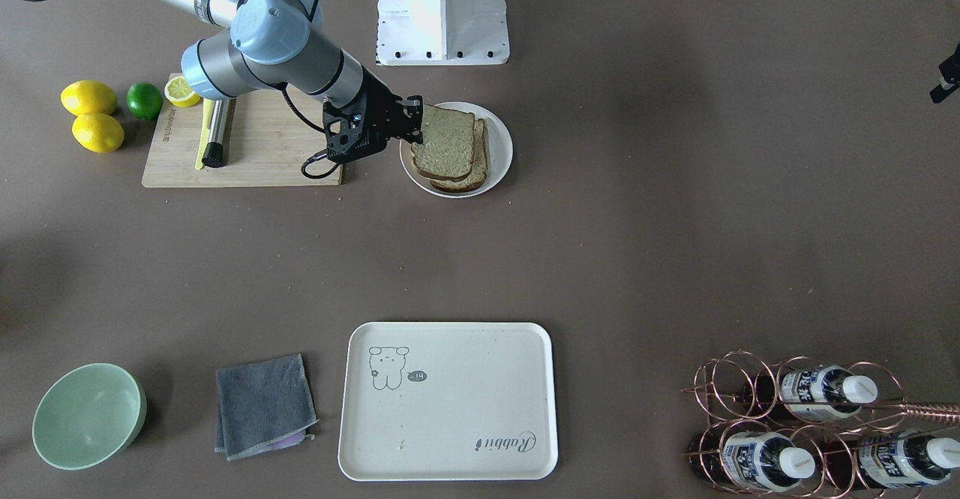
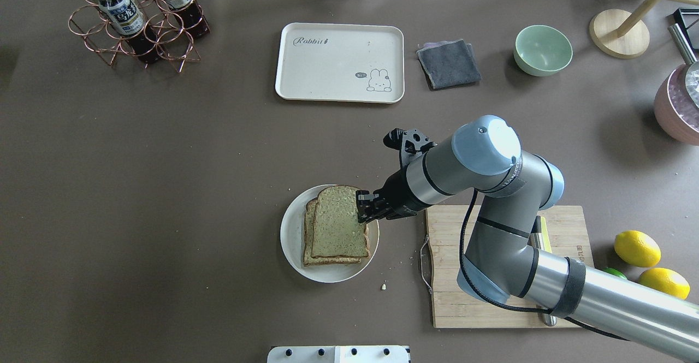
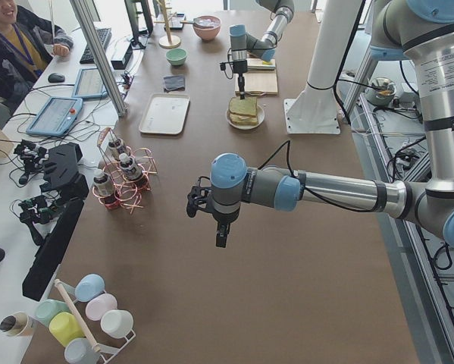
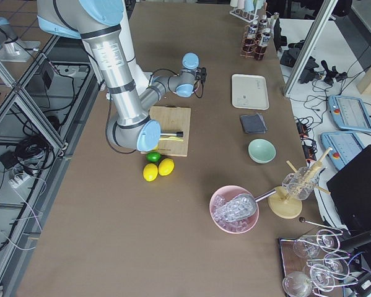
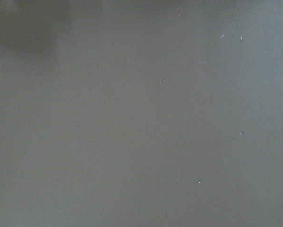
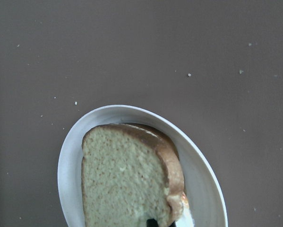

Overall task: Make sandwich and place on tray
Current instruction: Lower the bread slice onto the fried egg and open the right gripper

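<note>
Next, I let go of the top bread slice with my right gripper, a little off to one side over the lower slice on the round white plate [image 1: 459,142] [image 6: 132,187].
The sandwich lies on a round white plate [image 1: 501,139]: a top bread slice [image 1: 444,146] over a lower slice [image 1: 478,172]. A bit of white egg [image 6: 181,205] peeks out between them in the right wrist view. My right gripper [image 1: 414,120] is at the top slice's edge nearest the cutting board and looks shut on it; it also shows from overhead [image 2: 365,207]. The cream tray [image 1: 450,439] sits empty across the table. My left gripper [image 3: 221,235] hangs over bare table, and I cannot tell whether it is open or shut.
A wooden cutting board [image 1: 255,154] with a knife and a lemon half lies beside the plate. Two lemons [image 1: 88,98] and a lime are beyond it. A green bowl [image 1: 88,415] and a grey cloth [image 1: 264,405] lie to the left of the tray. A copper bottle rack [image 1: 810,424] stands further along.
</note>
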`<state>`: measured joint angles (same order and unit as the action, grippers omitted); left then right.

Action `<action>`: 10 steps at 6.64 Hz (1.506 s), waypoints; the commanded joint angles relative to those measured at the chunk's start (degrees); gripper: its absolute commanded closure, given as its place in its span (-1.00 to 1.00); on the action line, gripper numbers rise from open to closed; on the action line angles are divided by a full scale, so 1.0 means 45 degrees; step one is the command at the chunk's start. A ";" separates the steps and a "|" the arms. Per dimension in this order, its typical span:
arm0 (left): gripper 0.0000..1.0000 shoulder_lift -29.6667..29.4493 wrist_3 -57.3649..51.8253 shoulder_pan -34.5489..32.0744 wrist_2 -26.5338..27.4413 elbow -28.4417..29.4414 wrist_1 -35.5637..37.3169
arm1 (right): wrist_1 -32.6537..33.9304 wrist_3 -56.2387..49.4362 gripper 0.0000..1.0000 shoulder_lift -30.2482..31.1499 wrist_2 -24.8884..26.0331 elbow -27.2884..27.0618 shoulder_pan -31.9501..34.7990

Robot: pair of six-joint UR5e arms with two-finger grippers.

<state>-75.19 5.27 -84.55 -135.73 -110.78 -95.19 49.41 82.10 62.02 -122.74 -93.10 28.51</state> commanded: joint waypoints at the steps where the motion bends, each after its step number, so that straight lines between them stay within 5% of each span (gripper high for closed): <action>1: -0.96 0.0010 0.0019 0.0000 0.0005 -0.0031 0.0000 | -0.0668 0.0037 1.00 -0.0033 -0.0009 0.0455 -0.0026; 10: -0.96 0.0088 0.0039 -0.0020 0.0005 -0.0168 0.0000 | -0.0707 0.0428 1.00 -0.0287 0.0089 0.0591 -0.0397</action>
<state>-74.87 5.45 -84.58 -135.71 -111.51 -95.19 46.30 83.89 60.84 -122.28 -90.71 26.77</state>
